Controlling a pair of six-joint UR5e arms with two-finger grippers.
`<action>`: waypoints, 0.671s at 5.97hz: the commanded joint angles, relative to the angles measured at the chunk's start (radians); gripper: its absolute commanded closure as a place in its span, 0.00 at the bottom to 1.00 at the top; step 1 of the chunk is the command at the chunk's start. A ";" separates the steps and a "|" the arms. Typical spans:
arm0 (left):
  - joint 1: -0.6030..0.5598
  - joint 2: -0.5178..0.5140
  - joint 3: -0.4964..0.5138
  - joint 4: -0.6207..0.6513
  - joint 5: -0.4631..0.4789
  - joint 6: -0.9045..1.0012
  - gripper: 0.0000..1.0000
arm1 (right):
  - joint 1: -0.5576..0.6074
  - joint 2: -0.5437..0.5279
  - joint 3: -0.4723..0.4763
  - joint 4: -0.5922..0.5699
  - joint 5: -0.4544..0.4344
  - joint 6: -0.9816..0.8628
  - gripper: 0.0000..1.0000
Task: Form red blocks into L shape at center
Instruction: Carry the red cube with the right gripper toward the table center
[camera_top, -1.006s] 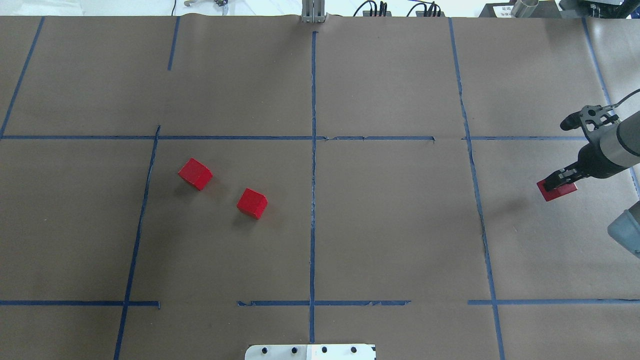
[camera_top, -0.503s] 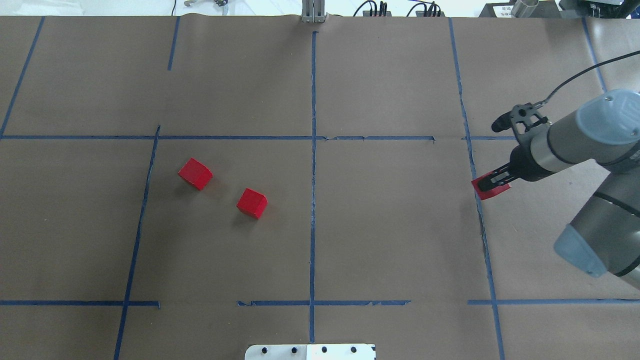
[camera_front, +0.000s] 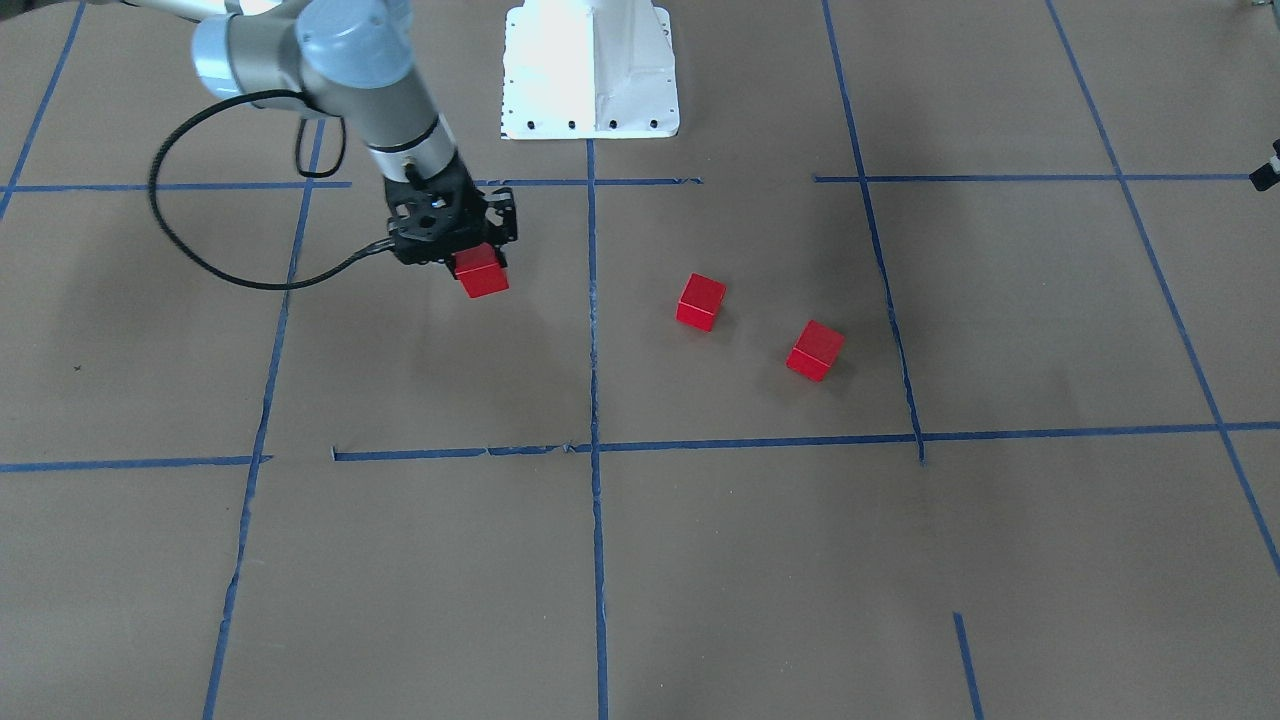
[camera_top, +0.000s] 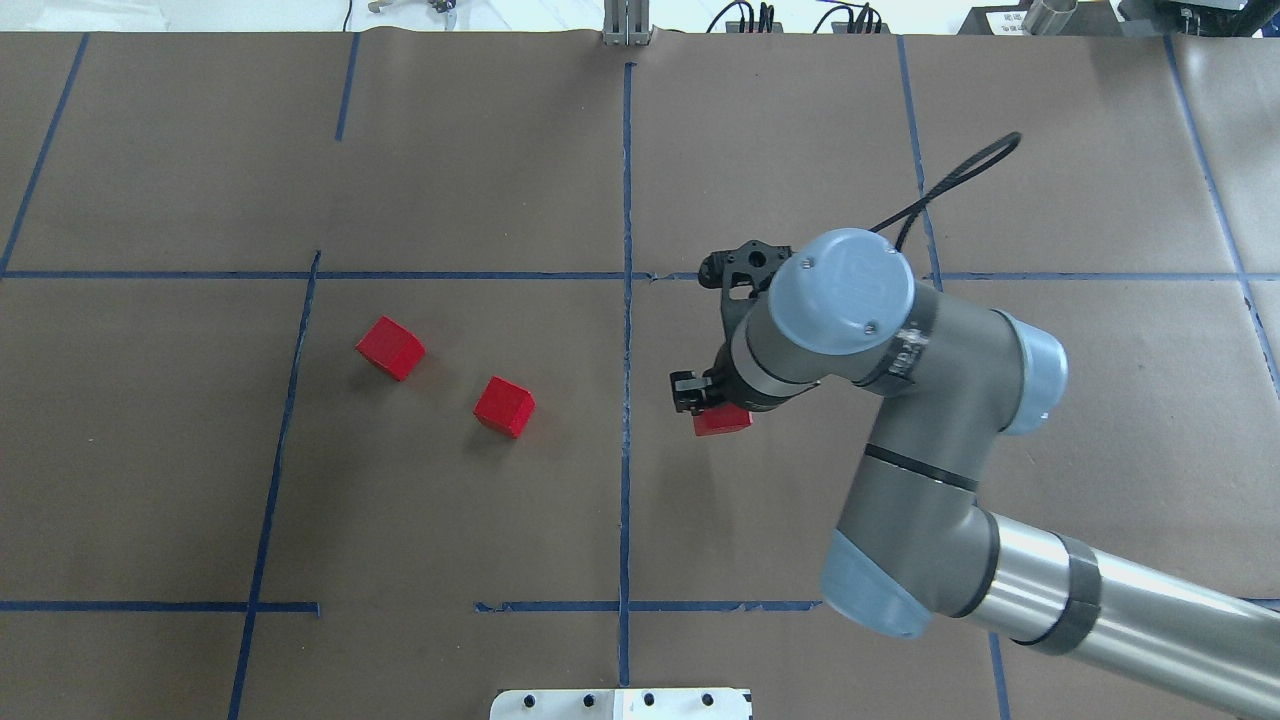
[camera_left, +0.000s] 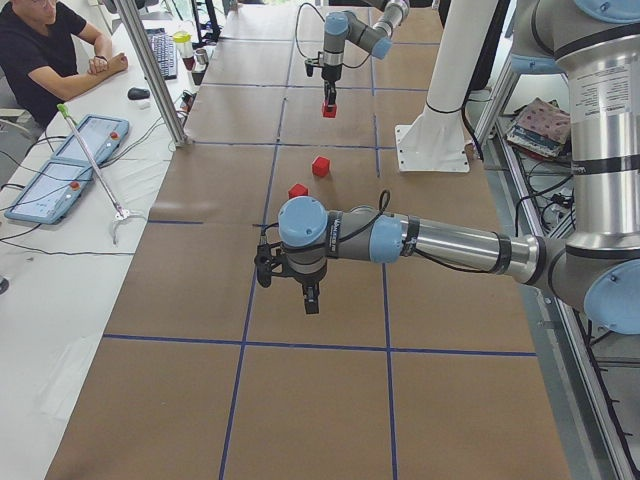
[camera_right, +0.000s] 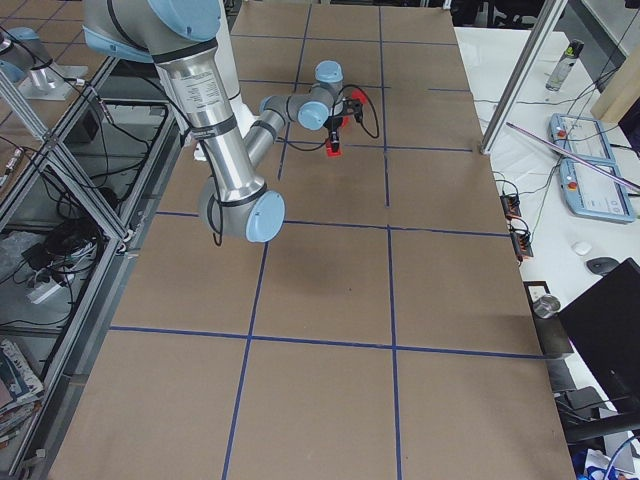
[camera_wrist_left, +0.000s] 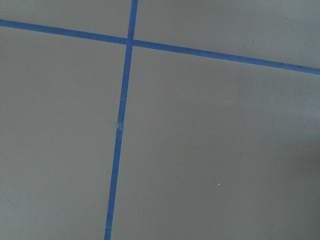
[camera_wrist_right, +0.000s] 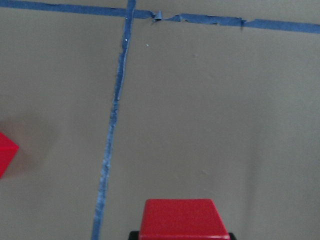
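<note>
The red block will go down from my right gripper onto the blue centre line (camera_front: 593, 295) (camera_wrist_right: 104, 175), where I need to set it beside the closer red block.
My right gripper (camera_top: 703, 400) is shut on a red block (camera_top: 722, 421) and holds it just right of the table's centre line; the pair also shows in the front view, the gripper (camera_front: 468, 256) over the block (camera_front: 481, 272). In the right wrist view the held block (camera_wrist_right: 182, 219) sits at the bottom edge. Two more red blocks (camera_top: 390, 348) (camera_top: 504, 407) lie apart on the paper, left of the centre line in the top view, right of it in the front view (camera_front: 815, 350) (camera_front: 701, 301). My left gripper (camera_left: 310, 298) shows in the left side view and, just its tip, at the right edge of the front view, hanging over bare paper; I cannot tell whether it is open.
Blue tape lines (camera_top: 626, 300) divide the brown paper into squares. The white robot base (camera_front: 590, 70) stands at the near table edge. A black cable (camera_front: 190, 240) loops off the right wrist. An operator (camera_left: 40, 50) sits beyond the far edge.
My right arm has swept left from the table's right edge to just right of the centre line, carrying the red block. The two loose blocks have not moved.
</note>
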 joint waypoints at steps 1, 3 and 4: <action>0.000 -0.001 -0.005 0.000 -0.001 -0.001 0.00 | -0.013 0.194 -0.209 -0.047 -0.007 0.093 1.00; 0.000 -0.001 -0.007 0.000 -0.004 -0.002 0.00 | -0.013 0.225 -0.273 -0.050 -0.007 0.233 1.00; 0.000 -0.001 -0.013 0.000 -0.004 -0.005 0.00 | -0.013 0.225 -0.275 -0.050 -0.006 0.181 1.00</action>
